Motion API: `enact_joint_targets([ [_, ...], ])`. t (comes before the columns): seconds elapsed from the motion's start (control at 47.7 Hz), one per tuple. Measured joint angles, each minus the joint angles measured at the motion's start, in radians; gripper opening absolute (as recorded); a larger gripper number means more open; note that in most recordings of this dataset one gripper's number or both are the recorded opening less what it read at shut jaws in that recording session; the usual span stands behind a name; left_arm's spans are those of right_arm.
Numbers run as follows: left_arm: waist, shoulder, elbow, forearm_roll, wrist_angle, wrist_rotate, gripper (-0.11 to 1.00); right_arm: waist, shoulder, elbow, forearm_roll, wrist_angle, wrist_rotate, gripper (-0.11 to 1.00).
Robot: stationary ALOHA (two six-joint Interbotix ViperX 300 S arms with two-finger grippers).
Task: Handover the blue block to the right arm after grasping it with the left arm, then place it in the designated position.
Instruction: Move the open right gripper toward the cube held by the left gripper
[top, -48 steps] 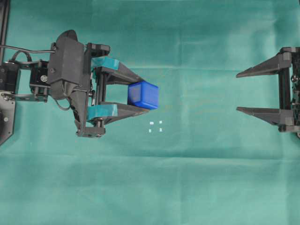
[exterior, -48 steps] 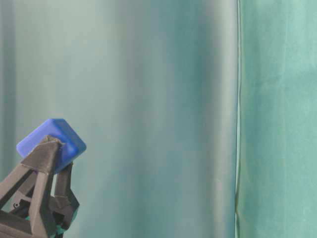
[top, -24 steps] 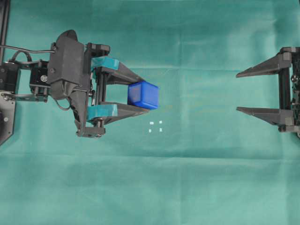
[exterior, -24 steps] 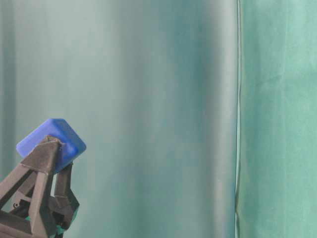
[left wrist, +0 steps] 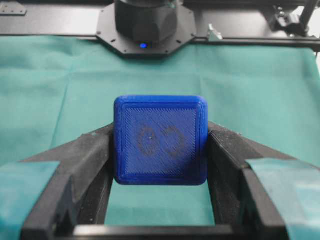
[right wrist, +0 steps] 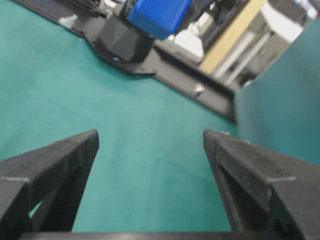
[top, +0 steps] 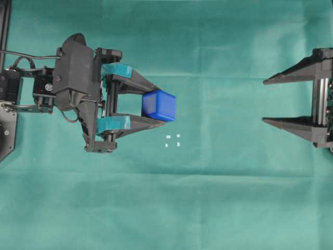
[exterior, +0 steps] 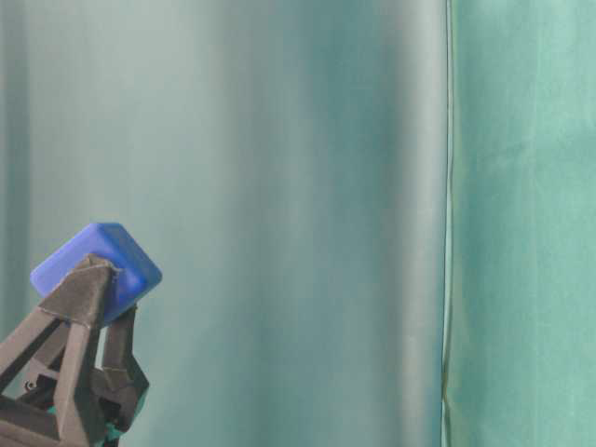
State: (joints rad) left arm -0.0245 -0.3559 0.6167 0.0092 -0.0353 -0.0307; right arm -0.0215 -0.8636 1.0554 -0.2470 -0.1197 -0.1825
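Note:
Next, I close my right gripper on the top (top: 157,103) and bottom side of the blue block, because my left gripper's fingers already cover its other sides.
The blue block (top: 160,105) is held off the cloth between the teal-banded fingers of my left gripper (top: 157,107), which is shut on it. The left wrist view shows the block (left wrist: 160,140) pinched at both sides by the fingertips (left wrist: 95,150). From table level the block (exterior: 102,256) sits tilted at the fingertips. The designated position (top: 173,140), small white marks in a square, lies on the cloth just below and right of the block. My right gripper (top: 264,101) is open at the far right, pointing at the block, nothing between its fingers. Its camera sees the block (right wrist: 159,15) far ahead.
Green cloth (top: 218,198) covers the table. A black frame rail (top: 5,31) runs along the left edge. The right arm's black base (left wrist: 145,20) stands at the far end in the left wrist view. A green curtain (exterior: 279,186) hangs behind.
The right gripper has shifted slightly toward the right edge. The left gripper and the blue block have not moved.

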Motion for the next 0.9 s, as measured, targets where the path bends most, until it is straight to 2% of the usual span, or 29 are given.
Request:
enact_joint_targets([
  [0.147,0.002,0.000,0.000,0.000,0.000,0.000,0.47,0.002,-0.003,-0.028,-0.124,0.008,-0.104,0.93],
  [0.294,0.002,0.000,0.000,0.000,0.000,0.000,0.46,0.000,-0.002,-0.031,-0.279,-0.023,-0.213,0.93],
  [0.482,0.002,0.000,0.000,0.000,0.000,0.000,0.46,0.000,-0.003,-0.037,-0.416,-0.040,-0.304,0.93],
  [0.65,0.002,0.000,0.000,-0.002,0.000,0.000,0.46,0.000,-0.002,-0.037,-0.489,-0.017,-0.331,0.93],
  [0.902,0.002,0.000,0.000,-0.002,-0.002,0.000,0.46,0.000,0.000,-0.038,-0.497,-0.002,-0.334,0.93],
])
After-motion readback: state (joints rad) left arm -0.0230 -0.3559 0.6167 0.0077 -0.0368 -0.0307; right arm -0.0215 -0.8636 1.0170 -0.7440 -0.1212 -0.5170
